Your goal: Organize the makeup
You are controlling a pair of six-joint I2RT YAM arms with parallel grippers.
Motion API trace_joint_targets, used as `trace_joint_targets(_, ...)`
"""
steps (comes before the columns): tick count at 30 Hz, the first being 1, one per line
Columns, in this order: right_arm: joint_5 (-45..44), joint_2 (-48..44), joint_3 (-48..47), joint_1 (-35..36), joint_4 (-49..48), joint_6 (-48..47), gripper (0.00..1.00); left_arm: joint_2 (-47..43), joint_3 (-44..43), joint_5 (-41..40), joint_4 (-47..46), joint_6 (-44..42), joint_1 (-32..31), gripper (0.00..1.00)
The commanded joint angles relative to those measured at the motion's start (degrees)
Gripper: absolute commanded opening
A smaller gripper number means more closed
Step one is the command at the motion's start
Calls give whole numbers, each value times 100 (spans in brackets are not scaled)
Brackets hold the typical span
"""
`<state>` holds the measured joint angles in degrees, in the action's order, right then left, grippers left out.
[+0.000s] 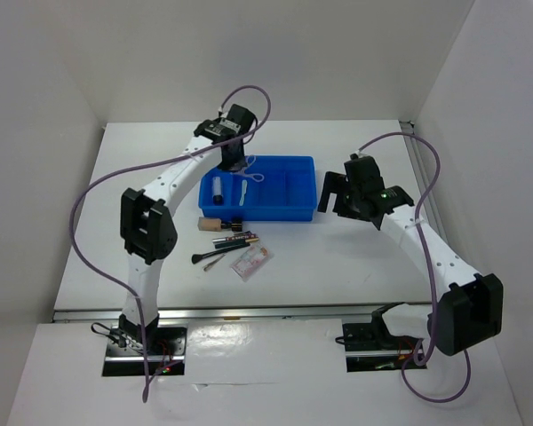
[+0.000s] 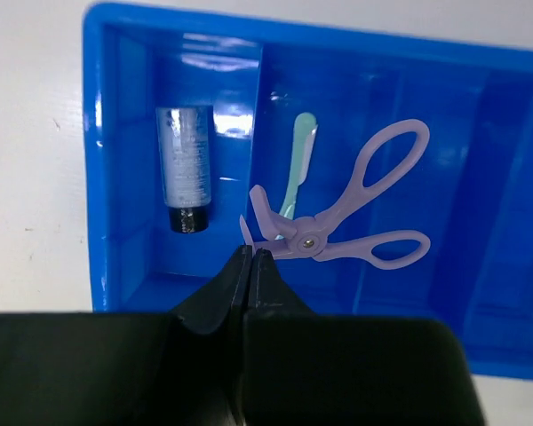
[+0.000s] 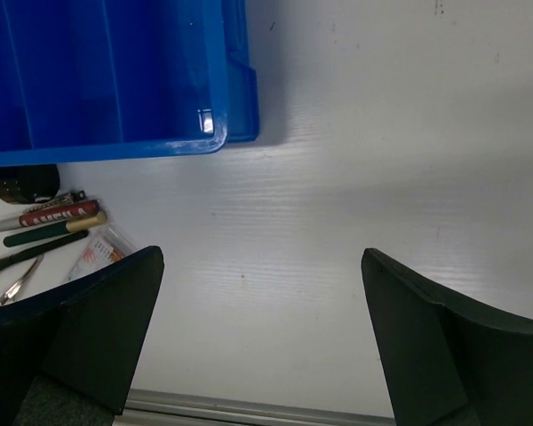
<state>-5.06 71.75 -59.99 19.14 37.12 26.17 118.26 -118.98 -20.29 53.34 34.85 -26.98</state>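
The lilac piece, held by its thin end, hangs at a slant above the tray, so the robot's left gripper will put it down and grip it closer to its pivot (image 2: 290, 247).
The blue tray (image 1: 304, 161) holds a clear tube with a black cap (image 2: 185, 169) in its left compartment and a mint-handled blade (image 2: 298, 164) beside it. My left gripper (image 2: 251, 253) hangs over the tray, shut on the thin end of the pale lilac scissor-shaped piece (image 2: 355, 209), which it holds up in the air. More makeup lies in front of the tray: a tan stub (image 1: 210, 224), slim pencils (image 1: 236, 238), a black-tipped brush (image 1: 213, 256) and a pinkish packet (image 1: 250, 262). My right gripper (image 1: 336, 191) is open and empty just right of the tray.
In the right wrist view the tray's corner (image 3: 235, 124) is at upper left, the pencils (image 3: 49, 215) at far left, and the table's metal front edge (image 3: 249, 410) along the bottom. White walls enclose the table at the back and on both sides.
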Motion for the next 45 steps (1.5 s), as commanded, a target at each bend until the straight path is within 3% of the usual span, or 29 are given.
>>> trace_joint_targets(1,-259,-74,-154,-42,207,125,100,214,-240,-361,247,-22,-26,0)
trace_joint_targets(18,-197,156,-154,-42,208,178,100,294,349,-836,27,-145,-79,0)
trace_joint_targets(37,-144,208,-206,-42,313,230,100,1190,-618,-1644,545,-145,-527,1)
trace_joint_targets(38,-144,208,-206,-42,313,230,100,1191,-679,-1644,546,-145,-527,5)
trace_joint_targets(40,-92,208,-206,-42,313,230,100,1191,-732,-1697,625,-145,-588,24)
trace_joint_targets(45,-92,208,-154,-42,313,282,100,744,-530,-1583,546,-277,-703,36)
